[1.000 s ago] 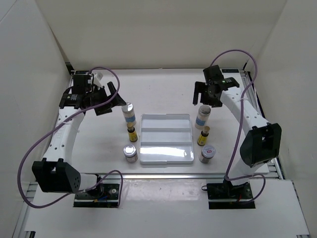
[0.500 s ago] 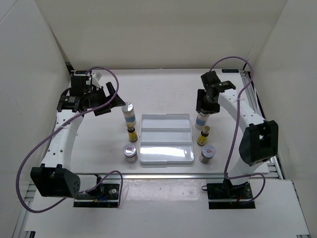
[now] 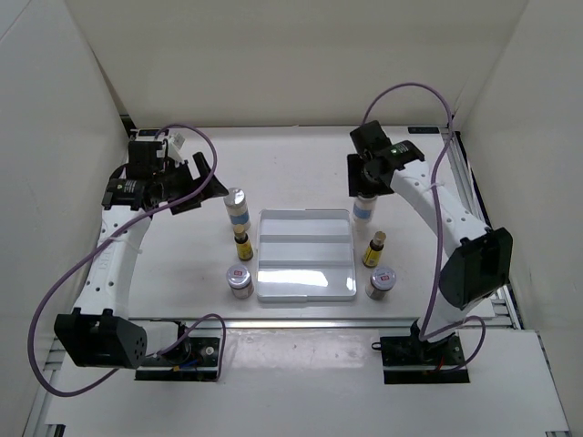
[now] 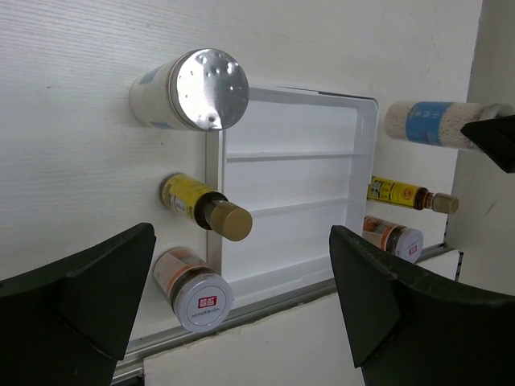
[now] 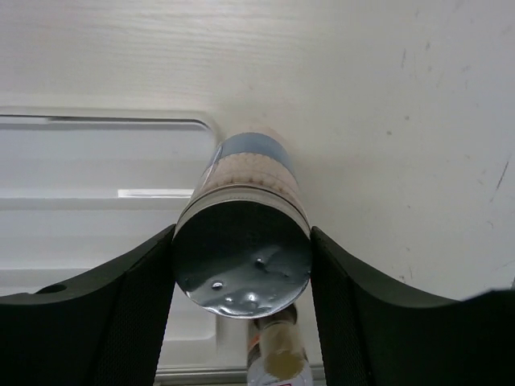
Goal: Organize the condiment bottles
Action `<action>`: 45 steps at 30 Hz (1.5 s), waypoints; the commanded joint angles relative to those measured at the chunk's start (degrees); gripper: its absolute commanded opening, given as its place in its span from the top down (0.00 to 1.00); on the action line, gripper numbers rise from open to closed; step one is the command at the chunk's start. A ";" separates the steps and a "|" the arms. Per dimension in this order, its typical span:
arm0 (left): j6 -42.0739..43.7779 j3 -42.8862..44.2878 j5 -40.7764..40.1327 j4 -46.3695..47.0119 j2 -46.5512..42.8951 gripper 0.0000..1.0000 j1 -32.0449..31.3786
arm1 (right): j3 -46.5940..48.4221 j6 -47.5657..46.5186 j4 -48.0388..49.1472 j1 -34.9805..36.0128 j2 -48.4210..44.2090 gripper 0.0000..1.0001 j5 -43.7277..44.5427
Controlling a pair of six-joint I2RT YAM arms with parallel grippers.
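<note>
The silver cap (image 3: 235,195) (image 4: 211,90) of the tall white bottle that stands on its own, the one nearest to my left gripper, will be gripped by that gripper.
My right gripper (image 3: 364,180) is shut on the right tall white bottle with the blue band (image 3: 363,209), just off the back right corner of the white tray (image 3: 305,289). In the right wrist view both fingers (image 5: 121,314) press against the bottle's silver cap (image 5: 241,257). The right amber bottle (image 3: 373,248) and right silver-lidded jar (image 3: 381,282) stand to the right of the tray. On its left stand the other tall white bottle (image 3: 237,208), amber bottle (image 3: 242,246) and jar (image 3: 240,280). My left gripper (image 3: 196,182) is open and empty, left of them.
The left wrist view looks down on the left tall bottle (image 4: 211,88), amber bottle (image 4: 205,211), jar (image 4: 193,289) and the tray's three tiers (image 4: 290,185). White walls enclose the table on three sides. A metal rail (image 3: 291,320) runs along the near edge.
My right gripper came down over the right tall white bottle, shut on it, and moved it a little left and back toward the tray's corner. The left gripper barely moved.
</note>
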 commanded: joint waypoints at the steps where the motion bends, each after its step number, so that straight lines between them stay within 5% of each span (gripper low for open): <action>1: 0.76 -0.46 -1.94 -0.22 -1.22 0.00 0.24 | 7.19 -1.91 1.75 4.46 -3.47 0.86 0.38; 12: 0.76 -1.61 -3.96 -0.22 -0.69 0.00 0.24 | 11.59 -1.21 1.75 12.56 5.49 0.92 -1.38; 26: -0.29 -0.02 -4.48 -0.22 2.12 0.00 -0.29 | 5.36 0.54 6.75 13.09 8.22 0.92 -0.85; 32: -2.05 1.65 -6.95 1.09 5.45 0.00 -2.84 | 2.63 1.86 7.54 13.09 8.23 0.75 -0.06; 34: -3.45 1.65 -6.95 2.50 6.95 0.00 -3.54 | 2.10 1.86 8.07 13.09 7.53 0.52 -0.06; 41: -3.98 4.98 -12.73 3.56 13.28 0.00 -8.19 | 2.10 1.16 6.68 13.09 2.09 0.00 1.25; 45: -3.37 7.36 -14.67 3.56 18.89 0.00 -9.42 | 0.78 1.16 6.67 13.09 -3.19 0.00 0.64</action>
